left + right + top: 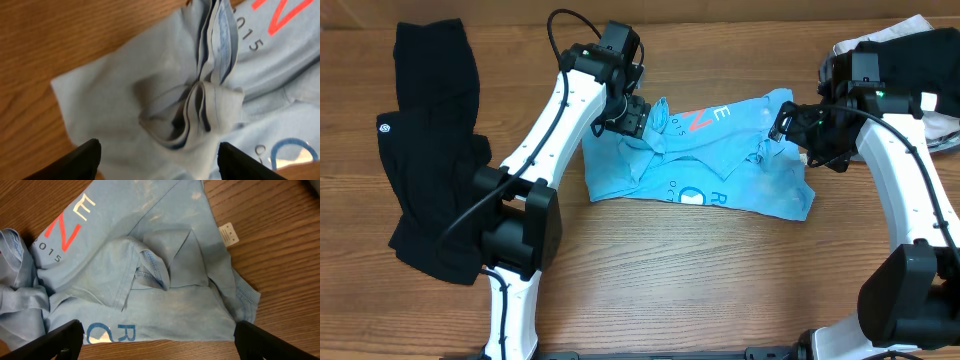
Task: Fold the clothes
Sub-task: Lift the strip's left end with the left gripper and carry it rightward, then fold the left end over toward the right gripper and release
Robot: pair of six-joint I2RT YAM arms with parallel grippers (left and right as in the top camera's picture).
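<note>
The T-shirt's folded-over end bunches up next to the lettering, so the robot's left gripper should take the loose edge of that bunch (655, 149) and pull it flat across the T-shirt.
A light blue T-shirt (720, 160) with red and white lettering lies crumpled on the wooden table, centre. My left gripper (638, 118) hovers over its upper left corner; in the left wrist view the open jaws (157, 162) straddle a bunched fold of the shirt (200, 115) without holding it. My right gripper (782, 124) is at the shirt's upper right edge; in the right wrist view its open jaws (157, 342) hang above the shirt (150, 280), with a white label (229, 234) showing. A long black garment (435, 150) with a small white round logo (385, 126) lies at the left.
More dark and white clothes (910, 50) are piled at the back right corner, behind the right arm. Bare wooden table (700, 280) lies in front of the shirt.
</note>
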